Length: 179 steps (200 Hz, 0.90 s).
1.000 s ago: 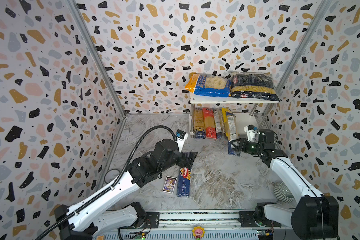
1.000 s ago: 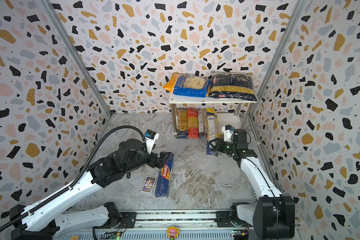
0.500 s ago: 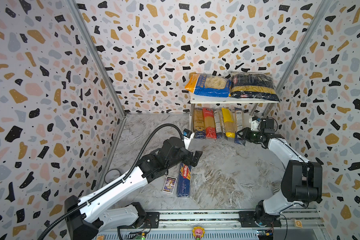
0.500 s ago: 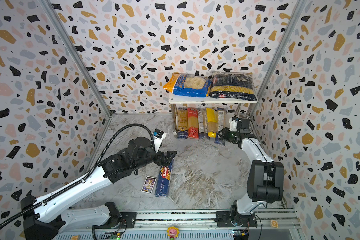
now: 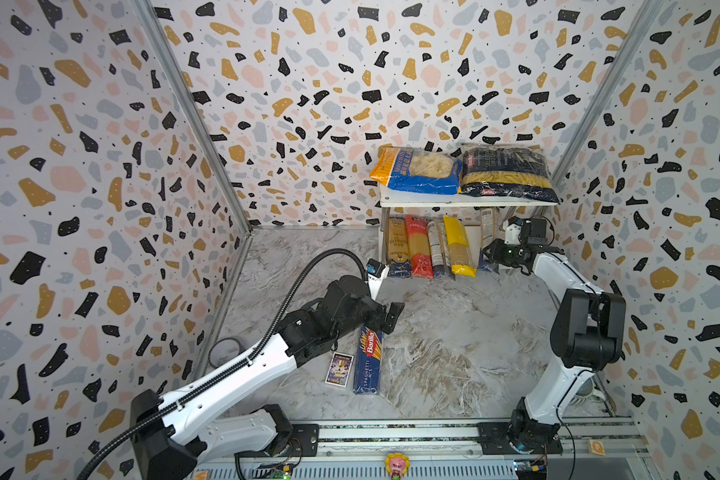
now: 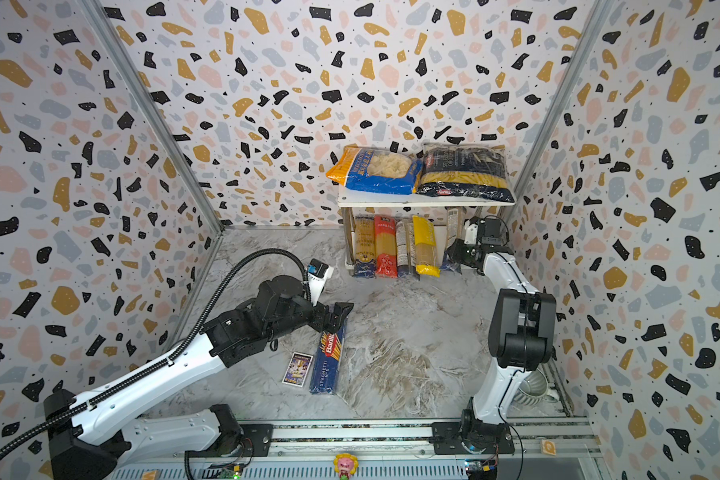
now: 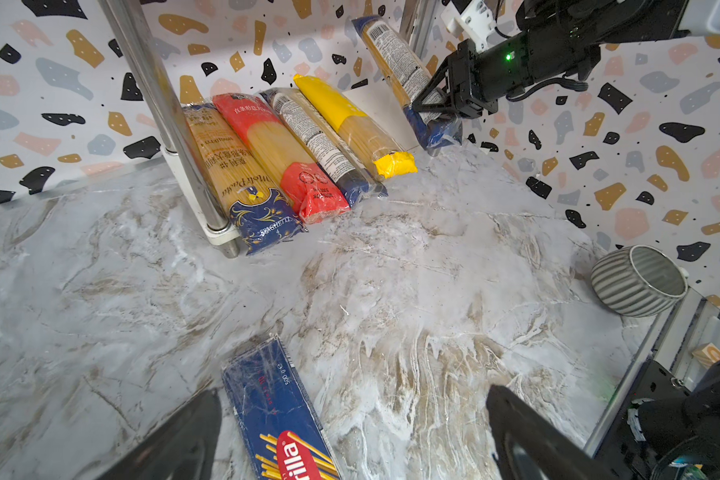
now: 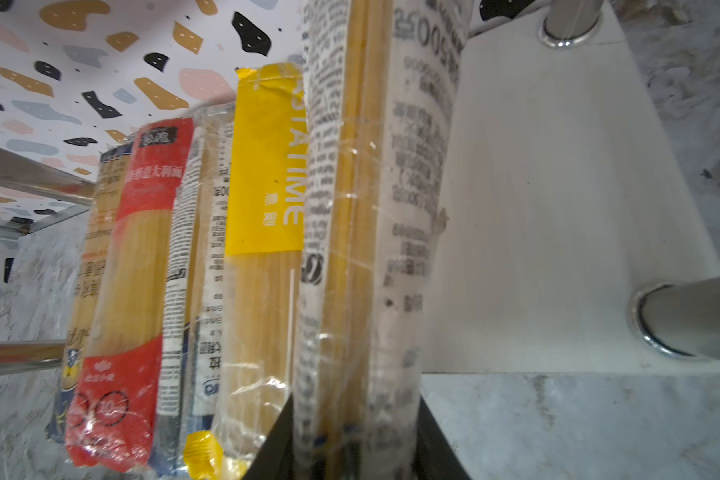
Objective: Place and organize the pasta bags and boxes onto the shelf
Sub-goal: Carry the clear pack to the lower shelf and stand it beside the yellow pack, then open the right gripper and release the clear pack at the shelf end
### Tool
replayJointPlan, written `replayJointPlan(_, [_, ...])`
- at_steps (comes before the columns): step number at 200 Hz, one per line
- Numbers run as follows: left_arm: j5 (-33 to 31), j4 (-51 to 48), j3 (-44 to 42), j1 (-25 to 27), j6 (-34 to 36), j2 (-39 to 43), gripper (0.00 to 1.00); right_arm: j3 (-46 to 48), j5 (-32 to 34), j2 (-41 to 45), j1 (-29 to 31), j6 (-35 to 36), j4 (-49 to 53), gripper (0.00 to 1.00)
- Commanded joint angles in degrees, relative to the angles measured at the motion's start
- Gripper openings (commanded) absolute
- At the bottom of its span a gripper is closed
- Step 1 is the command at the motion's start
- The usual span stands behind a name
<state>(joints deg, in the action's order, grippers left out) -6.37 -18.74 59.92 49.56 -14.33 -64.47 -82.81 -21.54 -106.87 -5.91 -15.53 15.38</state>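
The right gripper should release the tilted spaghetti pack on the lower board, snug (image 5: 476, 242) (image 8: 340, 252) against the yellow pack.
The white shelf (image 5: 466, 203) stands at the back right. Its top board carries a blue-orange bag (image 5: 416, 170) and a dark navy bag (image 5: 506, 172). Several spaghetti packs (image 5: 429, 247) lie side by side on the lower tier (image 8: 537, 208). My right gripper (image 5: 493, 253) is shut on the near end of another spaghetti pack (image 7: 395, 62), tilted at the right end of the lower tier. The blue Barilla box (image 5: 368, 361) lies flat on the floor. My left gripper (image 7: 352, 395) hovers open over the box's far end, touching nothing.
A small purple card (image 5: 339, 369) lies just left of the Barilla box. A grey tape roll (image 5: 225, 351) sits by the left wall. A ribbed grey cup (image 7: 636, 282) stands near the right wall behind my right arm. The rail (image 5: 391, 436) runs along the front.
My right gripper has carried its spaghetti pack from in front of a yellow pack to the right end of the lower tier. My left gripper has shifted slightly right over the Barilla box.
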Motion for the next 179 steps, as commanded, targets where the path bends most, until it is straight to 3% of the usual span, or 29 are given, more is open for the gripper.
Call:
replayJointPlan(1, [-1.8,1.7,-0.3,-0.2,1.1,0.8,1.0,-4.3,-0.7,1.1,-0.2,2.1,-4.8,0.12])
replayJointPlan(125, [-3.1,2.4,-1.8,-0.6,1.6,0.8,0.99,-13.6,-1.4,-8.1,1.8,3.8,-1.2,0.14])
replayJointPlan(179, [-3.5,2.2,-2.3,-1.1,1.9,0.8,0.99,-14.3,0.3,-8.1,3.1,4.2,1.0,0.35])
